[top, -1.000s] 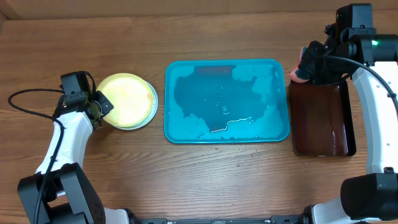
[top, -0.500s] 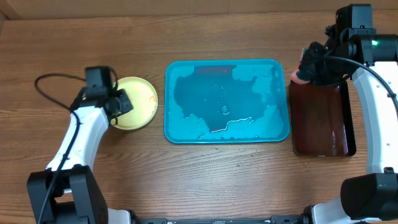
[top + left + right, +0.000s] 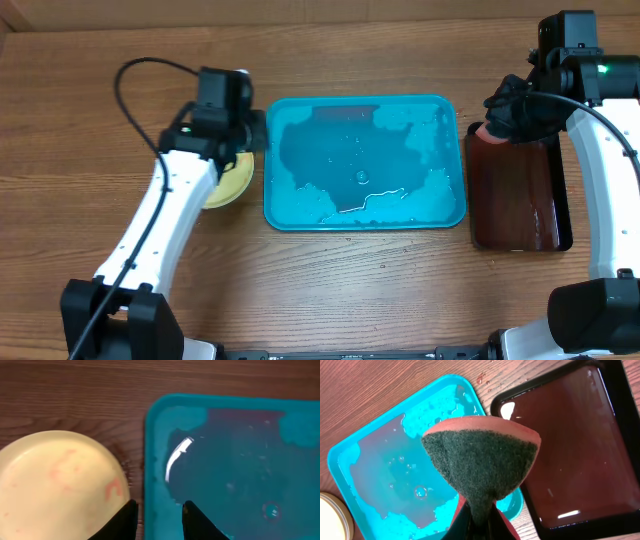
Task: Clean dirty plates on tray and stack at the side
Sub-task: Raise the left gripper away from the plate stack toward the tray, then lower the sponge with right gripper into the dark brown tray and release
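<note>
The red sponge will go down from my right gripper near the middle of the dark brown-red tray (image 3: 504,185) (image 3: 560,455), slightly toward the teal tray.
A pale yellow plate (image 3: 232,180) with faint red-orange smears (image 3: 112,491) rests on the table just left of the teal tray (image 3: 272,205); my left arm covers part of it from above. The tray holds shallow water and patches of bare teal bottom, and no plate shows on it. My left gripper (image 3: 252,138) hovers over the tray's left rim (image 3: 152,460). In the left wrist view the left gripper (image 3: 158,505) stands open and grips nothing. My right gripper (image 3: 480,517) is shut on a red sponge with a dark green scouring face (image 3: 482,455), above the gap between the two trays.
A dark brown-red tray (image 3: 515,200) with a wet bottom lies right of the teal tray, almost touching it. Bare wood surrounds both trays. A black cable (image 3: 140,70) loops up behind my left arm.
My left arm has swung right, from beside the plate to the teal tray's left rim, and its jaws have opened a little. The right arm and sponge barely moved.
</note>
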`<state>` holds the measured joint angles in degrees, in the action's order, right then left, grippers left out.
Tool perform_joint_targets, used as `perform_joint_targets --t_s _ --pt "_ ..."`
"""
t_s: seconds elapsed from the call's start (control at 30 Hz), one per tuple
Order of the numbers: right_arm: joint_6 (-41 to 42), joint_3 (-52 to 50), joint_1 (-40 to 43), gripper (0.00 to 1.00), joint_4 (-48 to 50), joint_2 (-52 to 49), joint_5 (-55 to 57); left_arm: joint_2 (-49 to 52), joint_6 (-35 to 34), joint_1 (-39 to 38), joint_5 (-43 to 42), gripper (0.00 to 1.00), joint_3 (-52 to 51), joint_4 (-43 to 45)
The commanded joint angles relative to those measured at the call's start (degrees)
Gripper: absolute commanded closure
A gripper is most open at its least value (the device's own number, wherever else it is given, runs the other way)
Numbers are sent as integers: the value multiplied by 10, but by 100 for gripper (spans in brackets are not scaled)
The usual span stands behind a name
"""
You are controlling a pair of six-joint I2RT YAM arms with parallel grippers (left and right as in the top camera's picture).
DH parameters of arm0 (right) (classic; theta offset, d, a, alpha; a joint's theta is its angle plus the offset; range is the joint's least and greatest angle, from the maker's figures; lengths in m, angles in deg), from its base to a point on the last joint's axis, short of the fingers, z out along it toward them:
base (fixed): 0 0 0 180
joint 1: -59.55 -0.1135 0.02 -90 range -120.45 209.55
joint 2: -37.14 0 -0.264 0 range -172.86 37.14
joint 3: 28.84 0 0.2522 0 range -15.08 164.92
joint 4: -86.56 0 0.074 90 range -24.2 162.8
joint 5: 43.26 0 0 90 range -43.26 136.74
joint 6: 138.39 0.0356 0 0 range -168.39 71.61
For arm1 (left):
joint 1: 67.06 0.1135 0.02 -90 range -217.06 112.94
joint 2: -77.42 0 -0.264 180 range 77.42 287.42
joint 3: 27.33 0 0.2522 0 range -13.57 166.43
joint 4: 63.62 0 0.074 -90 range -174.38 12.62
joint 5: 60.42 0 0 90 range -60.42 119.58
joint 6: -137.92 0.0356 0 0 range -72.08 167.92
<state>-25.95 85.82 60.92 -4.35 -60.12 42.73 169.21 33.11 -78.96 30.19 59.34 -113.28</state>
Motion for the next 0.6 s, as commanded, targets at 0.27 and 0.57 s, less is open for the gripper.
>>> perform_joint_targets --t_s 0.27,0.57 --pt "-18 3 24 96 -3 -3 10 -2 -17 -96 10 71 20 27" --pt "-77 -40 51 96 20 -5 115 -2 -16 -104 12 63 35 33"
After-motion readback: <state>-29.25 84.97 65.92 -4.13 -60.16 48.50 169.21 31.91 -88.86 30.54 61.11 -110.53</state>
